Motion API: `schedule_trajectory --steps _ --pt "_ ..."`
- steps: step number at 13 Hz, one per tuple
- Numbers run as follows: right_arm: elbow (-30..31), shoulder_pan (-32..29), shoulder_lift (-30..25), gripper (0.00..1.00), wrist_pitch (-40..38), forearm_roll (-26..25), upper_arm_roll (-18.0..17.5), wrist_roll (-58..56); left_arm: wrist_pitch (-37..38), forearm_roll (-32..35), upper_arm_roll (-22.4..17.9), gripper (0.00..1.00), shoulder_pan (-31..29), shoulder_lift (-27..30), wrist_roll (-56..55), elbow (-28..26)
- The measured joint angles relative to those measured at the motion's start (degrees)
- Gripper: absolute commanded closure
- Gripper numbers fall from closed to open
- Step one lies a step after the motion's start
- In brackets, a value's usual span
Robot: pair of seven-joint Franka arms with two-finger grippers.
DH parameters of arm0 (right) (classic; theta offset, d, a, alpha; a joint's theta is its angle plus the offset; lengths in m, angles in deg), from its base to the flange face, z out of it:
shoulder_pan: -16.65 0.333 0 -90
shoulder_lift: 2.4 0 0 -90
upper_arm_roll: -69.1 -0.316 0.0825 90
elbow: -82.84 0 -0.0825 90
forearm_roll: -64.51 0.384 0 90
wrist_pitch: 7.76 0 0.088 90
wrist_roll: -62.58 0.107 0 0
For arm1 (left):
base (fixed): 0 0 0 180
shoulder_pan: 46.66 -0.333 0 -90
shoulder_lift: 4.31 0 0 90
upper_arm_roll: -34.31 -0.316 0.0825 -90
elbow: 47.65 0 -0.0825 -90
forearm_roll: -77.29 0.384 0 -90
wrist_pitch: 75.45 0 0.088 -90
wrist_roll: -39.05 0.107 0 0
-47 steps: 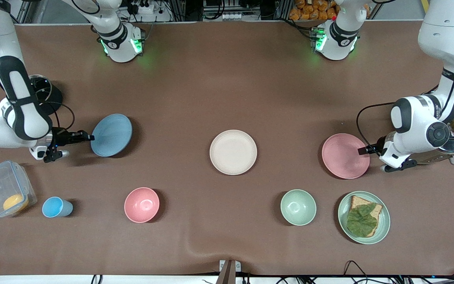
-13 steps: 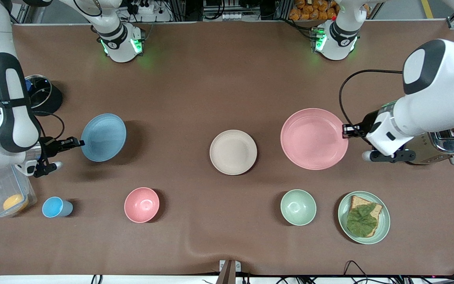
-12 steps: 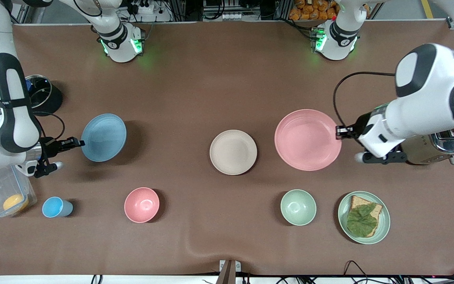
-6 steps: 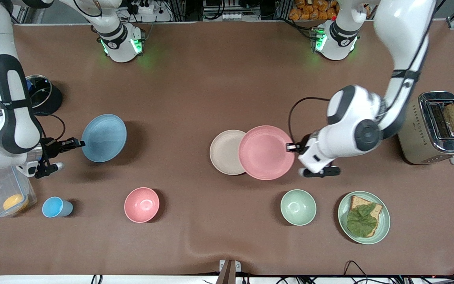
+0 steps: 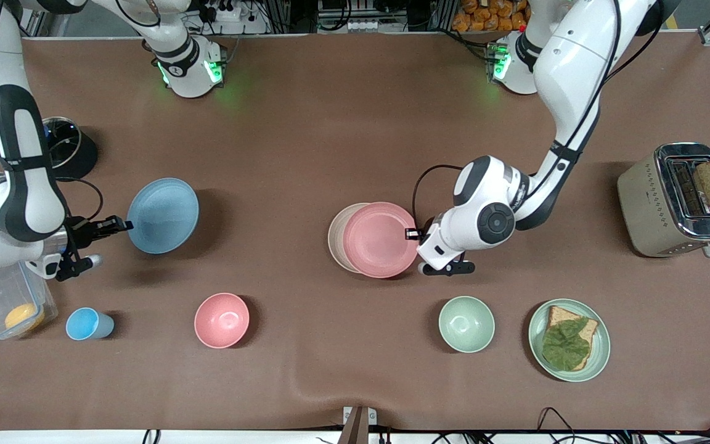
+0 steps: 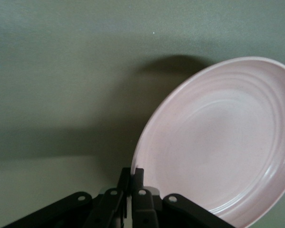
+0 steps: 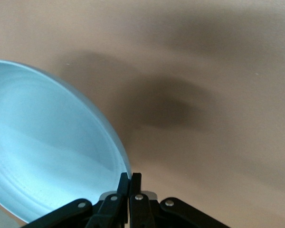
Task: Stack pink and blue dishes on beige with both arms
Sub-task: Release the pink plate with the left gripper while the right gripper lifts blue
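Observation:
My left gripper sets the pink plate down on the middle of the beige plate point(image 5: 365, 236) next, covering its pale crescent.
My left gripper point(image 5: 412, 234) is shut on the rim of the pink plate point(image 5: 379, 239), which hangs over most of the beige plate point(image 5: 334, 237) at mid-table. Only a crescent of beige shows, on the side toward the right arm's end. In the left wrist view the pink plate point(image 6: 218, 142) takes up the right side of the frame, its rim pinched by my left gripper point(image 6: 132, 173). My right gripper point(image 5: 126, 224) is shut on the rim of the blue plate point(image 5: 163, 214), held tilted above the table at the right arm's end. The right wrist view shows that blue plate point(image 7: 47, 147) in my right gripper point(image 7: 129, 178).
A pink bowl point(image 5: 222, 320), a blue cup point(image 5: 88, 324) and a clear box point(image 5: 7, 301) lie nearer the front camera. So do a green bowl point(image 5: 466, 324) and a green plate with toast point(image 5: 569, 340). A toaster point(image 5: 675, 200) stands at the left arm's end.
The left arm lifted the pink plate and carried it toward mid-table, now over the beige plate. The right arm has held the blue plate almost still for the last second.

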Motion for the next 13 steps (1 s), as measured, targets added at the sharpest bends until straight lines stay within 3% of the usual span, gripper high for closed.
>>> schedule_trajectory --steps 13 --pt "-7.31 7.5 0.02 1.0 -9.89 0.0 -0.16 14.53 -2.79 -0.09 0.02 1.0 3.42 -1.48 -0.95 0.09"
